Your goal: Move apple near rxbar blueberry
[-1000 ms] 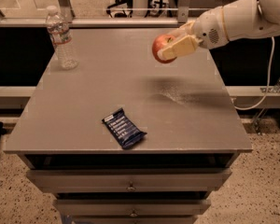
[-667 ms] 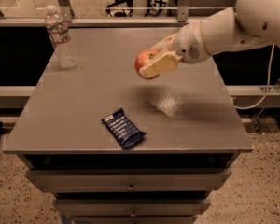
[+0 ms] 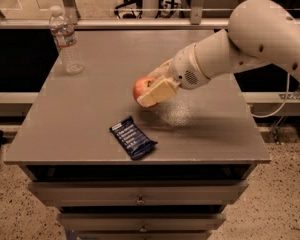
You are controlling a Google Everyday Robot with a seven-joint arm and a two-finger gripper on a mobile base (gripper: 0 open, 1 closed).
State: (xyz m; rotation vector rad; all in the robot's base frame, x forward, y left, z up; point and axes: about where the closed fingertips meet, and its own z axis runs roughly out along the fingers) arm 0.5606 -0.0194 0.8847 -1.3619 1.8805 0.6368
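The robot's gripper needs to release the apple, which hangs just above the table now, on the grey table top just behind the rxbar blueberry [image 3: 147, 105].
The red apple [image 3: 141, 87] with yellowish patches is held in my gripper [image 3: 151, 89], whose cream fingers [image 3: 157, 92] are shut around it. It hangs just above the grey table top [image 3: 90, 114], near the middle. The rxbar blueberry [image 3: 132, 137], a flat navy-blue wrapper with white text lines, lies on the table near the front edge, a short way below and slightly left of the apple. My white arm [image 3: 240, 49] reaches in from the right.
A clear plastic water bottle [image 3: 66, 40] stands upright at the table's back left corner. The table sits on a cabinet with drawers [image 3: 140, 199] below its front edge. A rail [image 3: 140, 23] runs behind the table.
My gripper has carried the apple from the back right of the table down and to the left, toward the middle and closer to the blue bar. The bar and bottle have not moved.
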